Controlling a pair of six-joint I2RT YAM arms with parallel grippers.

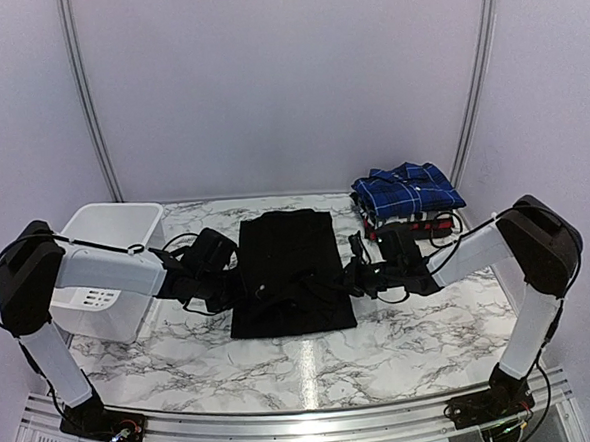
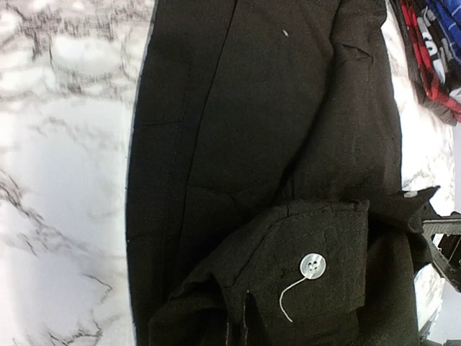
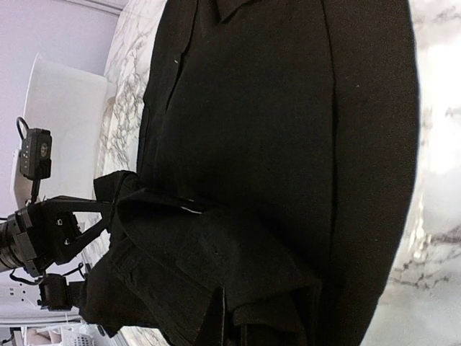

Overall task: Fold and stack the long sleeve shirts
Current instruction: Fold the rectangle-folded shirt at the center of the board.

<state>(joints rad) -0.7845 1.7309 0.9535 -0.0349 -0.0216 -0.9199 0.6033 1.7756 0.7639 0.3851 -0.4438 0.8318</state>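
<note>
My left gripper will open, take the shirt's loose corner [image 2: 167,314] and straighten it before folding further up, as the shirt's bottom edge slants and bunches beside it.
The black long-sleeve shirt [image 1: 287,257] lies flat in the middle of the marble table, sleeves folded in over its body. My left gripper [image 1: 241,281] is at its left edge, shut on the shirt's bottom hem near a white button [image 2: 312,265]; the cloth covers the fingers in the left wrist view. My right gripper [image 1: 351,277] is at the shirt's right edge, shut on the shirt's bunched bottom hem [image 3: 216,267]. The folded plaid shirts [image 1: 408,191], blue-and-white on top of red and black-and-white, are stacked at the back right.
A white plastic basket [image 1: 112,254] stands at the left by the left arm. The plaid stack's edge shows in the left wrist view [image 2: 432,50]. Bare marble table [image 1: 314,365] lies in front of the shirt.
</note>
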